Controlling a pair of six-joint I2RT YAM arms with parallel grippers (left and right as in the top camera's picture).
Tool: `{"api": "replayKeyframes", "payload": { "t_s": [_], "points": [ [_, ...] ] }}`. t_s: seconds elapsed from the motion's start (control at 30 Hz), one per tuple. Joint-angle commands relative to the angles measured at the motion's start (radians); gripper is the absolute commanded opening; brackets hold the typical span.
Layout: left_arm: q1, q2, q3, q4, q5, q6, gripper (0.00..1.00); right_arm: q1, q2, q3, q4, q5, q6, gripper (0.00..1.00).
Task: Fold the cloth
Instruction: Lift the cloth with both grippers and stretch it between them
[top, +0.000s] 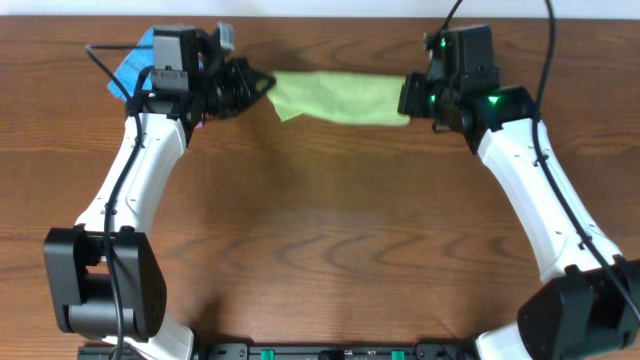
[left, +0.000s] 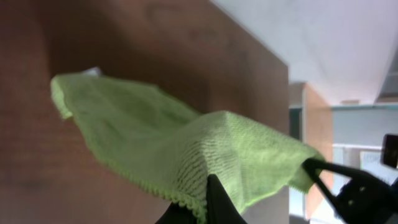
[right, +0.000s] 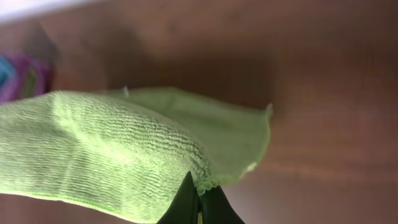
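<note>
My left gripper is going to release the light green cloth on the bare brown tabletop (top: 348, 156) between my two arms.
A light green cloth (top: 338, 98) hangs stretched between my two grippers at the far side of the wooden table. My left gripper (top: 262, 84) is shut on its left end, and my right gripper (top: 408, 97) is shut on its right end. In the left wrist view the cloth (left: 186, 146) drapes away from my left gripper (left: 208, 199), which pinches its hemmed edge. In the right wrist view my right gripper (right: 200, 202) pinches a corner of the cloth (right: 106, 155), and a lower layer of it hangs above the table.
A blue cloth (top: 130, 66) lies at the far left corner behind my left arm, with something pink or purple beside it (right: 25, 74). The table's far edge runs just behind the green cloth. Brown wooden tabletop (top: 330, 230) extends toward the front.
</note>
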Motion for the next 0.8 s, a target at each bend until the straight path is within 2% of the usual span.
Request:
{"api": "replayKeyframes", "payload": {
  "t_s": [0.0,0.27,0.5,0.77],
  "points": [
    [0.002,-0.014,0.014,-0.120,0.023,0.148,0.06,-0.006,-0.010,0.013,-0.099,-0.006,-0.021,0.01],
    [-0.038,-0.014,0.011,-0.461,0.011,0.345,0.06,-0.006,-0.010,-0.002,-0.333,-0.006,-0.054,0.01],
    [-0.164,-0.014,-0.060,-0.505,-0.023,0.354,0.06,-0.005,-0.014,-0.114,-0.406,-0.024,-0.061,0.01],
    [-0.170,-0.014,-0.219,-0.565,-0.041,0.389,0.06,-0.004,-0.112,-0.333,-0.350,-0.056,-0.048,0.02]
  ]
}}
